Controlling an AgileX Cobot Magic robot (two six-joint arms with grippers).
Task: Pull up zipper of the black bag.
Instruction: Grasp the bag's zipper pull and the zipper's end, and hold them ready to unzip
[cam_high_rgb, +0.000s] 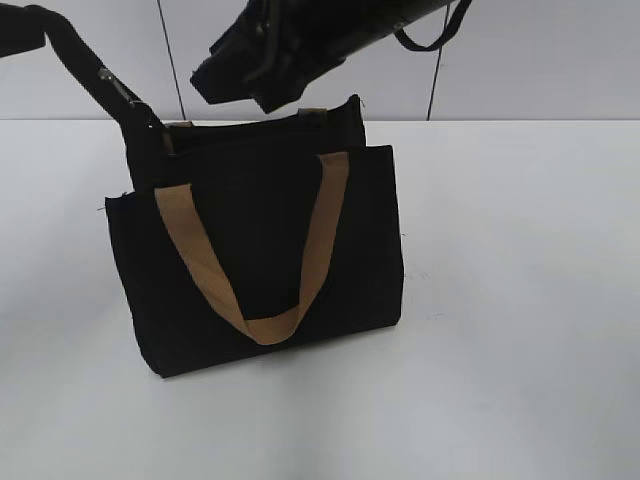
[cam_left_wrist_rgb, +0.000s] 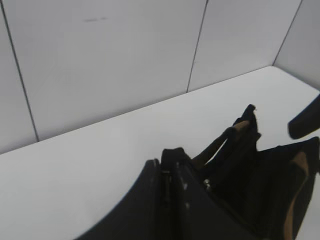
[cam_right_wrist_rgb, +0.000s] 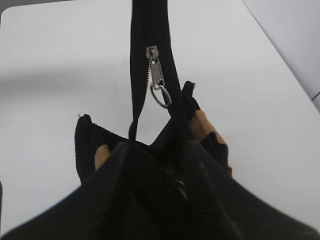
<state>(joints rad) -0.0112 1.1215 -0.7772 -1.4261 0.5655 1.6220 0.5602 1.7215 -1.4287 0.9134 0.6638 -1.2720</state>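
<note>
The silvery ring pull hangs free past my right gripper's open fingers, so my right gripper needs to move nearer and grip the ring (cam_right_wrist_rgb: 161, 95) before it pulls the zipper.
The black bag (cam_high_rgb: 260, 260) stands upright on the white table, one tan handle (cam_high_rgb: 270, 325) hanging down its front. My left gripper (cam_high_rgb: 150, 135) is raised above and to the left of the bag, shut on the end of the zipper strip (cam_left_wrist_rgb: 171, 154). In the right wrist view the zipper (cam_right_wrist_rgb: 142, 60) stretches taut away from me, and its silvery ring pull (cam_right_wrist_rgb: 160, 94) hangs free on it. My right gripper (cam_high_rgb: 265, 90) hovers just above the bag's top rim. Its fingers (cam_right_wrist_rgb: 175, 180) are open, short of the pull, with nothing held between them.
The white table (cam_high_rgb: 520, 300) spreads around the bag. A pale panelled wall (cam_high_rgb: 540, 60) rises behind it. The second tan handle (cam_right_wrist_rgb: 207, 130) lies by the bag's opening, under the right gripper.
</note>
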